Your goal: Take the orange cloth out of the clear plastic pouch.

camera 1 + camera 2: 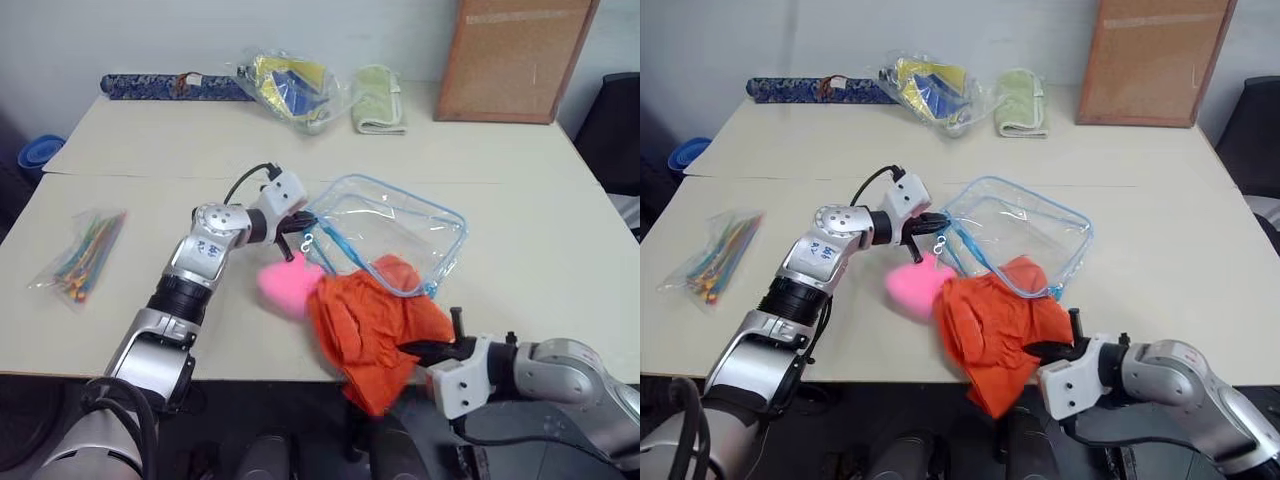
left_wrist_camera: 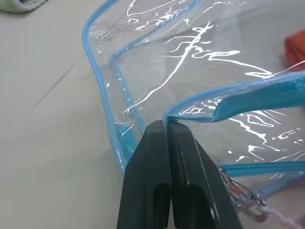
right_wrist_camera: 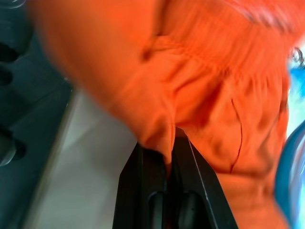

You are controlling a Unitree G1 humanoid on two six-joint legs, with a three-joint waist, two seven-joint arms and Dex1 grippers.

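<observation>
I will release the orange cloth on the bare table (image 1: 546,260) before the cork board with my right gripper.
The clear plastic pouch (image 1: 392,226) with light blue zipper trim lies on the table's middle, its mouth toward the front edge. My left gripper (image 1: 298,226) is shut on the pouch's blue trim at its left corner, and the left wrist view shows the pinch (image 2: 166,125) close up. A pink fluffy heart charm (image 1: 284,284) lies beside that corner. The orange cloth (image 1: 372,322) spills from the pouch's mouth and hangs over the table's front edge. My right gripper (image 1: 418,351) is shut on the cloth's lower right part, with fabric bunched over its fingertips (image 3: 157,157).
A clear bag of coloured sticks (image 1: 80,256) lies at the left. At the back are a dark patterned roll (image 1: 175,87), a crinkly bag with yellow and blue contents (image 1: 292,88), a pale green towel (image 1: 380,98) and a cork board (image 1: 515,58).
</observation>
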